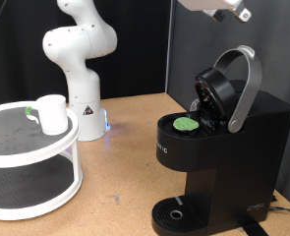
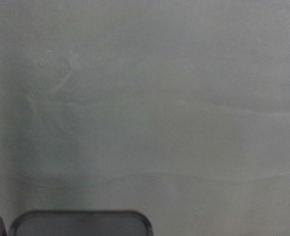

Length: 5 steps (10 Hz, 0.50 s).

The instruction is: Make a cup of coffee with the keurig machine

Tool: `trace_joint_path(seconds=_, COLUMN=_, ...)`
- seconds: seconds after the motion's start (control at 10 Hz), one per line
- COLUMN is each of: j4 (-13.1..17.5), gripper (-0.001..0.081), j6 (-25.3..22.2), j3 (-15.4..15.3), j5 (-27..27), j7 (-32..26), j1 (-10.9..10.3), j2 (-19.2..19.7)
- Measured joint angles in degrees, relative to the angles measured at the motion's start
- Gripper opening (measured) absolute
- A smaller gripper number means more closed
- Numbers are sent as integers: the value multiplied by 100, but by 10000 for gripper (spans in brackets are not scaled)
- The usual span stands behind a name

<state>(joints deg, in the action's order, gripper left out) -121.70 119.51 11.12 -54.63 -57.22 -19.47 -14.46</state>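
My gripper needs to close at the top of the silver-grey handle (image 1: pixel 246 51) on the keurig machine, because the brew head is still open.
The keurig machine (image 1: pixel 248 138) stands at the exterior view's right, black, with its silver-grey handle (image 1: pixel 245 84) raised and the brew head open. A pod with a green top (image 1: pixel 187 125) sits in the open holder. The white cup (image 1: pixel 52 113) stands on the top shelf of a round white rack (image 1: pixel 46 157) at the exterior view's left, with a green tint at its handle. My gripper (image 1: pixel 228 10) is high above the machine, cut off by the exterior view's top edge, and holds nothing that shows. The wrist view shows only a blank grey surface and a dark rounded edge (image 2: pixel 81 224).
The white robot arm's base (image 1: pixel 83 98) stands at the back between the rack and the machine. The wooden table (image 1: pixel 125 167) lies between them. The drip base (image 1: pixel 174 213) sits below the brew head with nothing on it.
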Motion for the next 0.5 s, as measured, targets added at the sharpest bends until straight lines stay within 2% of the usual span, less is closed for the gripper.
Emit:
trace_joint_path(seconds=0.2, j4=57, gripper=803, j6=61, j3=-164, j5=6, j7=79, j1=-55, j2=94)
trace_joint_path(seconds=0.5, j4=61, gripper=803, j6=482, j3=-524, j5=40, j7=290, j1=-96, j2=301)
